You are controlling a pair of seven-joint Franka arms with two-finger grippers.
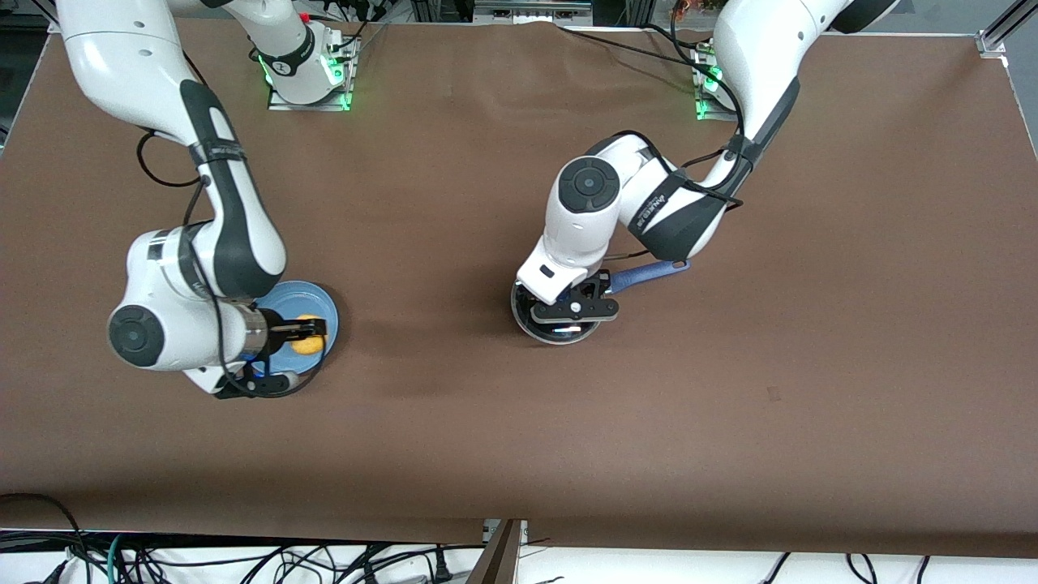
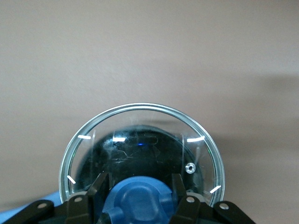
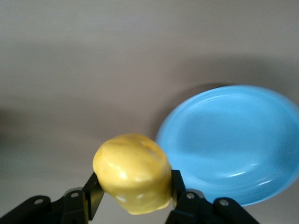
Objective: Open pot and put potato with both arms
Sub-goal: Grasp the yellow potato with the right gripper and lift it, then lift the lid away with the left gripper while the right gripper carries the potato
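The robot's left gripper will release the clear glass lid on the brown table cover (image 1: 838, 321) beyond the tip of the blue handle.
The black pot (image 1: 529, 323) with its long blue handle (image 1: 649, 276) stands mid-table. Its clear glass lid (image 2: 140, 133) is over it. My left gripper (image 1: 572, 312) is down on the lid, and its fingers (image 2: 99, 183) press both sides of the blue knob (image 2: 140, 203). My right gripper (image 1: 312, 334) is shut on the yellow potato (image 1: 308, 345) and holds it up over the edge of the light-blue plate (image 1: 300, 296). In the right wrist view the potato (image 3: 133, 170) sits between the fingers (image 3: 93, 186), clear of the plate (image 3: 233, 135).
The brown table cover (image 1: 730, 405) runs wide around both things. The plate lies toward the right arm's end of the table, well apart from the pot. Both arm bases stand at the table's top edge in the front view.
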